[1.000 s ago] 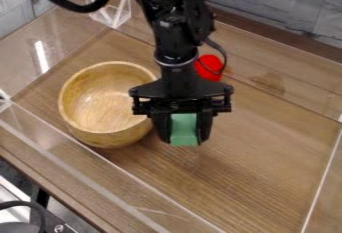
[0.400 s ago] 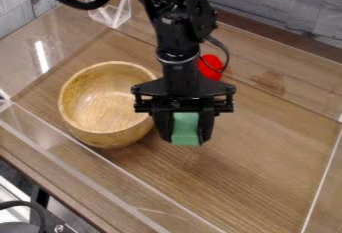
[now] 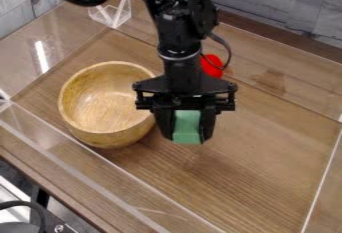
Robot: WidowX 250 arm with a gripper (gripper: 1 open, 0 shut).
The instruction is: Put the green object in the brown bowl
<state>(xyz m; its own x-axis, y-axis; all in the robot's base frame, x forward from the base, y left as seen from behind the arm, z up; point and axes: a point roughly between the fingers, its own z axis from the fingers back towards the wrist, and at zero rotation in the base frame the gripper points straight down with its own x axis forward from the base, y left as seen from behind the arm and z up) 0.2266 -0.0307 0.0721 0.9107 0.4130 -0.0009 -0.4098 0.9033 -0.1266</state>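
Next, I let go of the green object with my gripper on the middle of the brown bowl's inside bottom (image 3: 110, 108).
The green object (image 3: 187, 127) is a matte green block standing on end just to the right of the brown bowl (image 3: 67, 105). My gripper (image 3: 187, 135) comes straight down over it, one black finger (image 3: 166, 125) against its left side and the other against its right. The jaws are shut on the block. Its lower end sits at or just above the wooden tabletop; I cannot tell if it touches. The round, light wooden bowl is empty, and its rim lies close to the left finger.
A red strawberry-like toy (image 3: 210, 65) sits behind the arm, partly hidden by it. Clear plastic walls (image 3: 40, 57) fence the wooden table (image 3: 267, 167) on the left, front and right. A grey tiled wall runs along the back.
The arm and the green block between its fingers have shifted slightly to the right. The bowl and the red toy have not moved.
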